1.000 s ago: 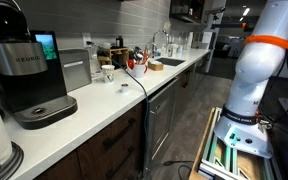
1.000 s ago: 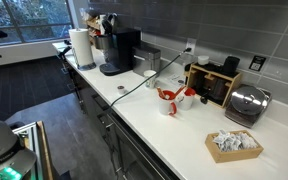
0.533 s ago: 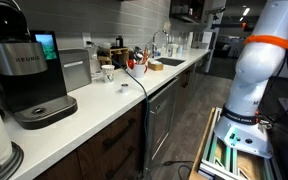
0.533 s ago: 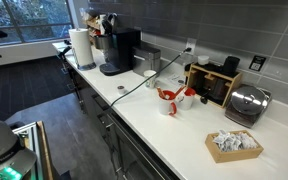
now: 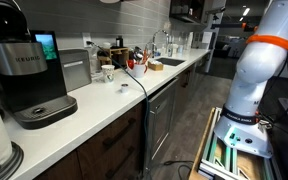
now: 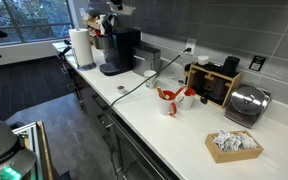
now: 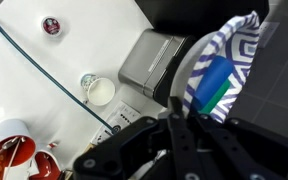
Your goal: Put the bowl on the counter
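My gripper will set the bowl, now held up high above the counter, down and let it go on the white counter (image 5: 100, 90) (image 7: 97, 44), in between the silver box and the small round object.
The white counter (image 5: 114, 100) runs along the wall over dark cabinets in both exterior views (image 6: 154, 115). My gripper (image 7: 179, 110) hangs high above the coffee machine and only its tip shows at the top of the second exterior view (image 6: 119, 5) (image 5: 109, 1). Its black fingers lie close together with the rim of the blue-and-white patterned bowl between them. In the wrist view a white paper cup with a teal printed pattern (image 7: 88, 80) sits on the counter (image 7: 44, 70), well below the gripper and the bowl it holds. I can just make the bowl out at the top edge of both exterior views.
A black coffee machine (image 6: 119, 50), a silver box (image 7: 154, 58), a paper towel roll (image 6: 81, 47) and a small round object (image 7: 50, 25) stand near. A dark teal cable (image 7: 44, 68) crosses the counter. Red-and-white objects (image 6: 172, 97), a jar with a silver lid and a tray (image 6: 233, 144) lie further along.
The gripper tip has come into sight at the top edge of the second exterior view; nothing on the counter has moved.
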`<state>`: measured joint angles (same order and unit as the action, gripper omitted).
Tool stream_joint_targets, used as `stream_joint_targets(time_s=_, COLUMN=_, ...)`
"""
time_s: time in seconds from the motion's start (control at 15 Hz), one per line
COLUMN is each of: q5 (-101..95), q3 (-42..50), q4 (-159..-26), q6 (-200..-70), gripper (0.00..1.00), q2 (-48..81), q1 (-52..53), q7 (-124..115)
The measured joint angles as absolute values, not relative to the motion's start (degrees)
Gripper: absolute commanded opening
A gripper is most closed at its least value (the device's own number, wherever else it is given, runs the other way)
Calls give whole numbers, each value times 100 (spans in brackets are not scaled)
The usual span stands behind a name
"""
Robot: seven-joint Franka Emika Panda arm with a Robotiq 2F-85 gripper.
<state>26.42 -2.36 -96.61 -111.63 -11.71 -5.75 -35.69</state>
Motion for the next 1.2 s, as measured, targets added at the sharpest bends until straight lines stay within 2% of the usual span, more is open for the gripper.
stream_joint_targets(time_s=0.4, q5=2738, q3=-241, q4=-11596, q6=-12583, gripper=2, q2=-1795, q1=-427, q7=-3570)
stream_joint_targets(time_s=0.47, q5=2828, q3=-239, q4=-11933, q6=-12661, gripper=7, q2=-1919, q1=-385, q7=-3570)
stream_joint_targets(time_s=0.6, q5=3010, q3=-217, q4=-12442, q6=-12702, gripper=7, q2=-2147, q1=-338, q7=-3565)
stream_joint_targets(time_s=0.73, q5=3065, q3=-189, q4=-12629, q6=-12703, gripper=7, q2=-2290, q1=-336, q7=-3564)
stream_joint_targets(time_s=0.8, q5=3073, q3=-183, q4=-12650, q6=-12703, gripper=2, q2=-2327, q1=-336, q7=-3564)
stream_joint_targets(time_s=1.07, q5=2980, q3=-235, q4=-12646, q6=-12743, gripper=2, q2=-2322, q1=-333, q7=-3564)
stream_joint_targets(time_s=1.2, q5=2954, q3=-429, q4=-12748, q6=-13165, gripper=2, q2=-2228, q1=-280, q7=-3570)
